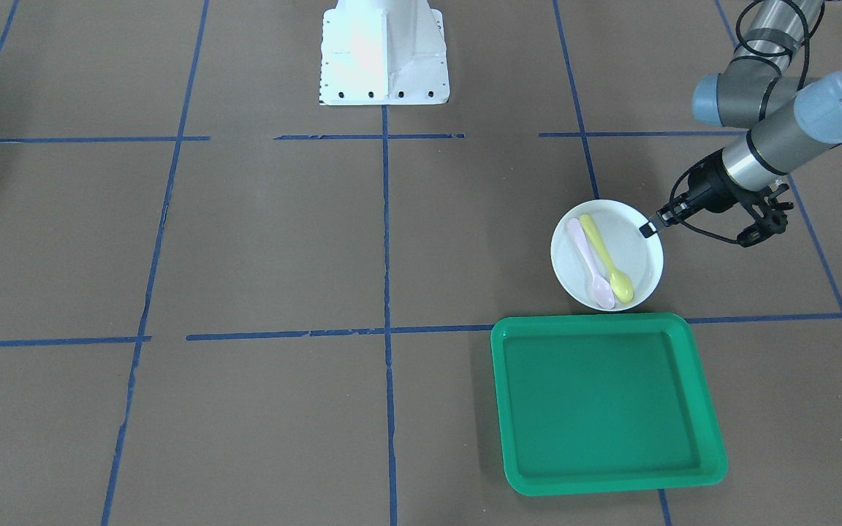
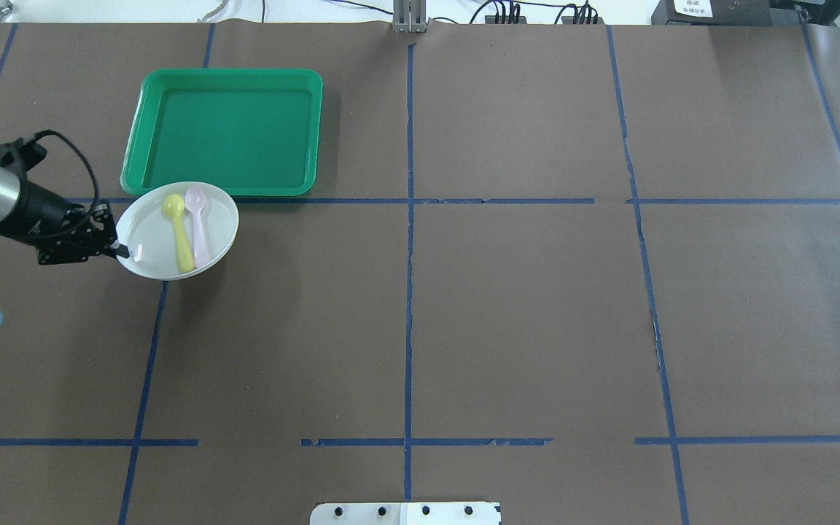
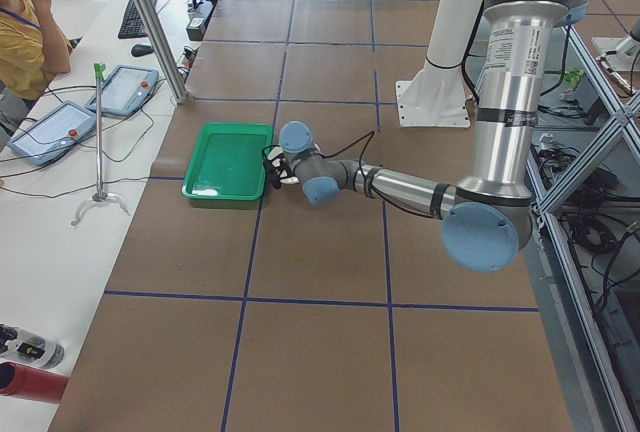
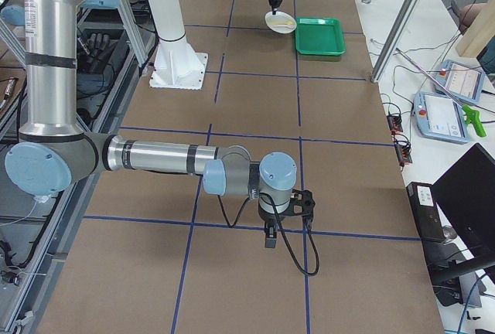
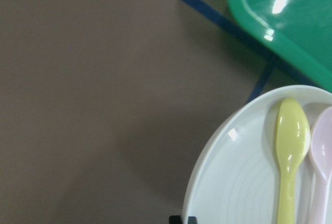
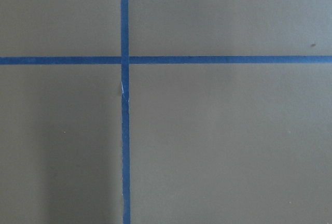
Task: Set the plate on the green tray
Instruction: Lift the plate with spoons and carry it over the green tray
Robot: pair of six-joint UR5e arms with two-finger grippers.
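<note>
Next, my left gripper releases the white plate inside the green tray, just off its middle (image 1: 585, 395) towards the white base.
The white plate (image 1: 629, 252) carries a yellow spoon (image 1: 604, 256) and a pale pink spoon (image 1: 588, 263). My left gripper (image 1: 647, 230) is shut on the plate's rim on the left side in the overhead view. It holds the plate just off the table beside the near edge of the green tray (image 1: 596, 394). In the overhead view the plate (image 2: 217, 219) overlaps the near-left corner of the tray (image 2: 223, 131), with the left gripper (image 2: 125, 251) at its left. The left wrist view shows the plate (image 5: 238, 182) and a tray corner (image 5: 301, 16). My right gripper (image 4: 265, 241) shows only in the exterior right view, hanging above the table far away; I cannot tell its state.
The robot's white base (image 1: 384, 51) stands at the table's robot-side edge. Blue tape lines cross the brown table. A side desk with teach pendants (image 3: 125, 87) and a person lies beyond the tray's edge of the table.
</note>
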